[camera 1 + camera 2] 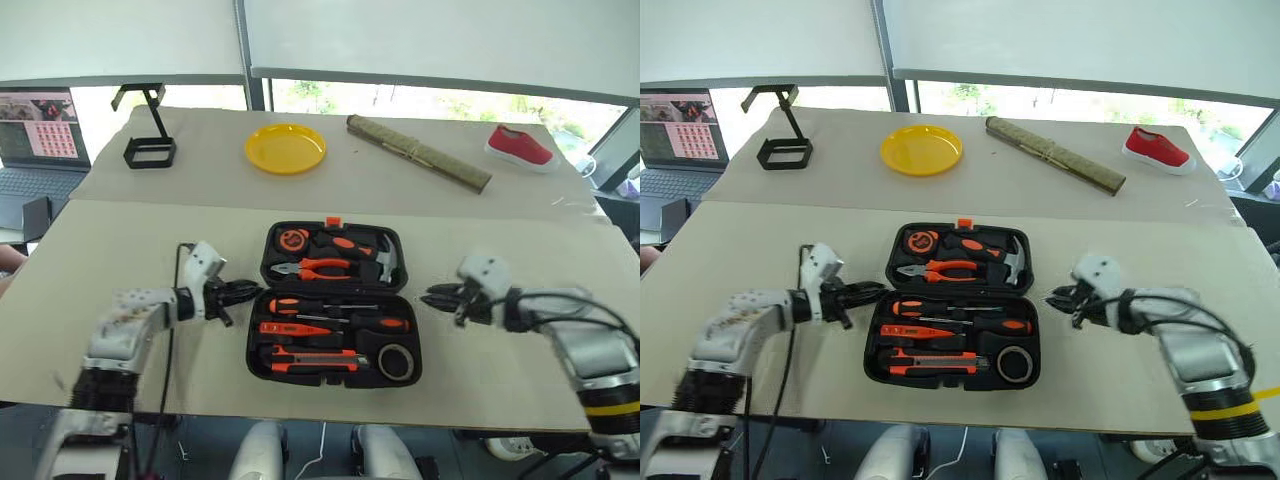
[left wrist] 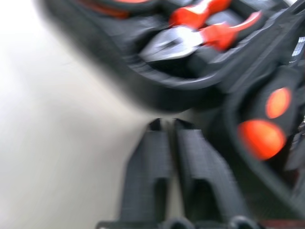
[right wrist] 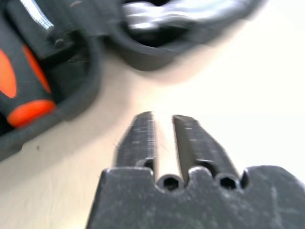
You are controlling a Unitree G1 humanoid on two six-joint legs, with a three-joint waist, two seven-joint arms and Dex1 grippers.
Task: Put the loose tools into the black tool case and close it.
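The fingers of my left gripper are almost closed next to the hinge, so I will open them and grip the far half's side [image 1: 265, 260] before I fold it shut.
The black tool case [image 1: 254, 345] lies open and flat in the middle of the table, its orange latch [image 1: 333, 220] on the far edge. In the near half lie two screwdrivers [image 1: 300, 306] [image 1: 385, 323], the small tester screwdriver [image 1: 295, 328], the utility knife [image 1: 310, 358] and the dark tape roll [image 1: 396, 361]. Pliers [image 1: 320, 267], a hammer [image 1: 385, 258] and a tape measure [image 1: 293, 240] sit in the far half. My left gripper [image 1: 248, 292] hovers just left of the case's hinge line, fingers slightly apart and empty. Just off the case's right side, my right gripper [image 1: 432, 298] is likewise slightly open with nothing in it.
At the back of the table stand a black wire stand [image 1: 148, 135], a yellow plate [image 1: 285, 148], a rolled mat [image 1: 418, 152] and a red shoe [image 1: 520, 146]. A laptop [image 1: 38, 135] sits off the table's left side.
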